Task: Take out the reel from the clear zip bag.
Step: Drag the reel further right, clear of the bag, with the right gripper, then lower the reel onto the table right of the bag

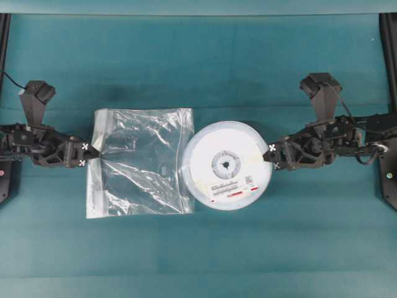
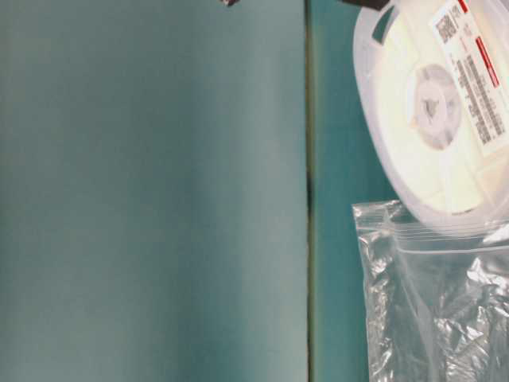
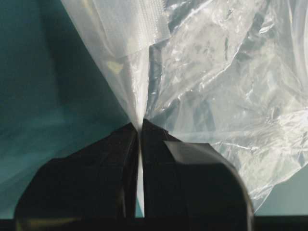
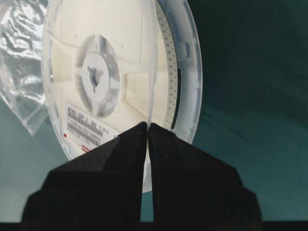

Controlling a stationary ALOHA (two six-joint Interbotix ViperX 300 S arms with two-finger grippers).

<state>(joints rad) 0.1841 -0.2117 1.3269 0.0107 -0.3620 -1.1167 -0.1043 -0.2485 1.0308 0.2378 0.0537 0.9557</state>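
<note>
Next, the right gripper releases the reel on the teal cloth point(image 1: 241, 164) just past the bag's open edge.
The reel point(image 1: 227, 165) is a flat white disc with a grey hub and a red-striped label. It sits just right of the clear zip bag point(image 1: 141, 160), almost wholly outside it, its left rim at the bag's open edge. My right gripper point(image 1: 269, 153) is shut on the reel's right rim; in the right wrist view the thin flange of the reel point(image 4: 122, 77) runs between the jaws of the right gripper point(image 4: 147, 126). My left gripper point(image 1: 93, 155) is shut on the bag's left edge, and the film of the clear zip bag point(image 3: 211, 82) pinches into the left gripper point(image 3: 140, 126). The table-level view shows the reel point(image 2: 433, 103) above the bag point(image 2: 437, 302).
A teal cloth point(image 1: 198, 74) covers the table, with a seam line point(image 2: 308, 191) in the table-level view. Black frame posts point(image 1: 389, 37) stand at the left and right edges. Both arms lie low along the table's middle line.
</note>
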